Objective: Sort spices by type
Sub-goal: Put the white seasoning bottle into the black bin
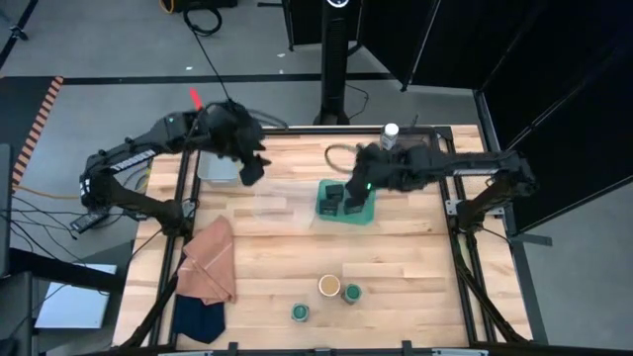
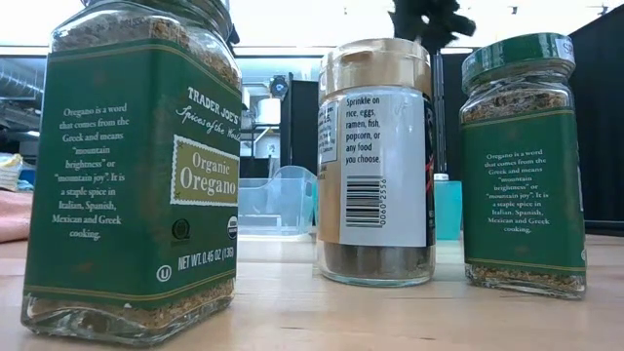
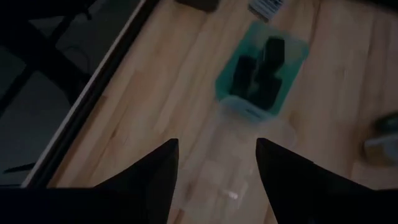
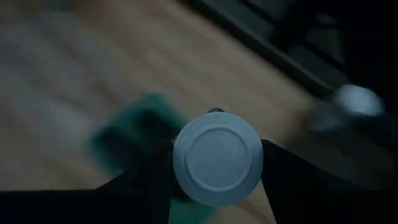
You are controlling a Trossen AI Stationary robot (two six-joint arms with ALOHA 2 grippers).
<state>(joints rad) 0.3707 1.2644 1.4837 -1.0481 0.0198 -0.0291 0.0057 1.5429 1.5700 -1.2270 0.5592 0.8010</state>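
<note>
The robot's right gripper will release the white-lidded spice jar in the dark bin (image 1: 404,147) (image 4: 365,155) next to the other white-lidded jar.
My right gripper (image 1: 358,186) hangs over the teal tray (image 1: 324,208), shut on a white-lidded spice jar (image 4: 217,157). The teal tray holds small dark tins (image 3: 261,65). My left gripper (image 1: 252,168) stands open above the table's far left part, nothing between its fingers (image 3: 214,180); the clear tray (image 3: 245,134) lies below it. Another white-lidded jar (image 1: 391,132) stands at the far edge. Near the front edge stand a tan-lidded jar (image 2: 375,161) and two green-lidded oregano jars (image 2: 132,166) (image 2: 522,161). My right gripper pinches the white-lidded jar between its two fingers (image 4: 152,180), one on each side of the jar just under the lid's rim (image 4: 180,168). The lid's top faces the wrist camera and hides the jar's body. The jar is lifted clear, above the teal tray.
A folded orange cloth (image 1: 210,259) and a navy cloth (image 1: 198,316) lie at the near left. A grey tray (image 1: 218,166) sits under the left arm at the far left. Bare wood (image 1: 396,252) lies between the trays and the front jars.
</note>
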